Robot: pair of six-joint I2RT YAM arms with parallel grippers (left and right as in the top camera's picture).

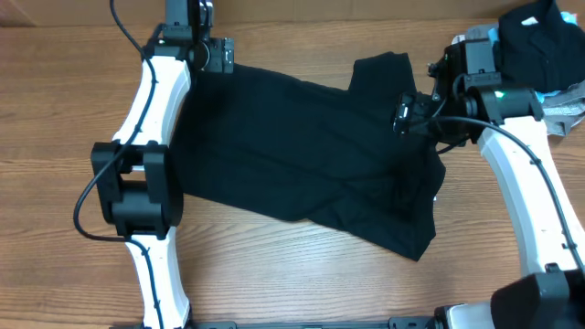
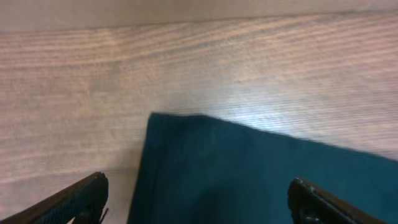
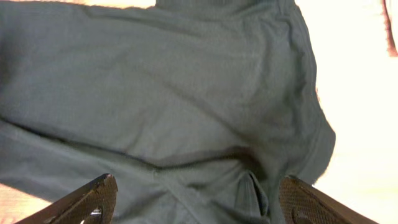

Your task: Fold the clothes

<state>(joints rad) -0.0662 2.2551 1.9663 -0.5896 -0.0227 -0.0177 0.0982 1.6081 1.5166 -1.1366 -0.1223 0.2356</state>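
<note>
The black T-shirt's far shoulder (image 1: pixel 414 93) (image 3: pixel 291 11), at the base of the sleeve that sticks out toward the table's far edge, should be gripped next by my right gripper.
The black T-shirt (image 1: pixel 311 155) lies spread and rumpled across the middle of the wooden table (image 1: pixel 55 110). My left gripper (image 1: pixel 203 66) hovers at its far left corner. In the left wrist view that corner (image 2: pixel 249 174) lies flat between the wide-apart fingers (image 2: pixel 74 202) of the left gripper (image 2: pixel 199 205), which is open and holds nothing. My right gripper (image 1: pixel 409 111) is over the shirt's right part, near a folded-up flap (image 1: pixel 379 78). The right wrist view has the right gripper (image 3: pixel 196 202) open above creased fabric (image 3: pixel 174 93), gripping nothing.
A pile of dark folded garments (image 1: pixel 539 41) sits at the far right corner, with lighter cloth (image 1: pixel 569 96) beside it. The right arm's white link (image 1: pixel 526 183) runs along the shirt's right edge. Bare wood shows at the front and left.
</note>
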